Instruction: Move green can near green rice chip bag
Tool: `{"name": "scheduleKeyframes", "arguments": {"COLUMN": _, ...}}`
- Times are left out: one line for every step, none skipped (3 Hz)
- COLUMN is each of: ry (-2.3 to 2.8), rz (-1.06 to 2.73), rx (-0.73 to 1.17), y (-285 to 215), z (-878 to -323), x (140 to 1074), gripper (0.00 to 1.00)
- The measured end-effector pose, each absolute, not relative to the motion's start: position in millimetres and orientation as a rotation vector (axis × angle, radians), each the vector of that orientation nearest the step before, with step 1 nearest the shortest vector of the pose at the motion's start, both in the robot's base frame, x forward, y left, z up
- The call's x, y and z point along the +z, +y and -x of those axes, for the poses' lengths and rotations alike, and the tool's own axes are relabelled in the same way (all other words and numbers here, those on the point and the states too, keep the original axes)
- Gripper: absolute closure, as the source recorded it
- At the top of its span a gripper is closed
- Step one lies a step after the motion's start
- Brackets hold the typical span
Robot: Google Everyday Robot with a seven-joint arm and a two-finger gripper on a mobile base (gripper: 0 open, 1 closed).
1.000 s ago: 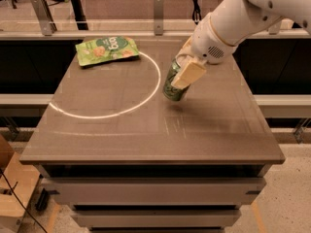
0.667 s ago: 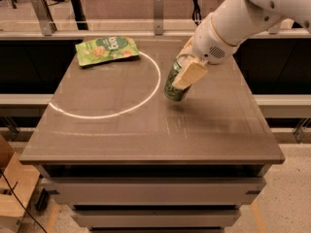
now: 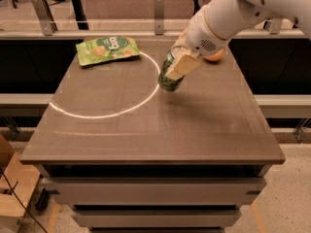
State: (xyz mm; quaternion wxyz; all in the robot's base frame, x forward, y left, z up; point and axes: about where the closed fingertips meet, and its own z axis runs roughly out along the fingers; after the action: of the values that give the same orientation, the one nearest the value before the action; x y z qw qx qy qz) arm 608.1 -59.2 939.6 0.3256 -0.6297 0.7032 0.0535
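My gripper will let go of the green can inside the light ring [image 3: 143, 71] next to the green bag of rice chips.
The green can [image 3: 168, 81] is tilted and held in my gripper [image 3: 179, 68], a little above the brown table [image 3: 146, 130], right of centre. The pale gripper fingers [image 3: 182, 65] are shut around the can's upper part, so its top is hidden. The green rice chip bag [image 3: 107, 49] lies flat at the table's far left corner, well to the left of the can. My white arm reaches in from the upper right.
An orange fruit [image 3: 214, 56] sits on the table just behind the arm, at the far right. A bright ring of light [image 3: 104, 114] lies across the left half of the tabletop. Metal railing posts stand behind the table.
The gripper and the can have shifted slightly left toward the bag; the can is lifted and tilted. The bag has not moved.
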Motion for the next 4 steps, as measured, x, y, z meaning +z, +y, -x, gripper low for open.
{"name": "scheduleKeyframes", "arguments": {"ry": 1.827, "rz": 1.614, "rx": 0.114, "y": -53.1, "z": -631.8, "x": 949.3, "gripper": 1.0}}
{"name": "scheduleKeyframes", "arguments": {"ry": 1.813, "rz": 1.606, "rx": 0.083, "y": -41.8, "z": -659.9, "x": 954.3, "gripper": 1.0}}
{"name": "scheduleKeyframes", "arguments": {"ry": 1.807, "rz": 1.61, "rx": 0.056, "y": -26.2, "z": -685.2, "x": 952.0, "gripper": 1.0}}
{"name": "scheduleKeyframes", "arguments": {"ry": 1.798, "rz": 1.632, "rx": 0.043, "y": -7.2, "z": -706.9, "x": 945.3, "gripper": 1.0}}
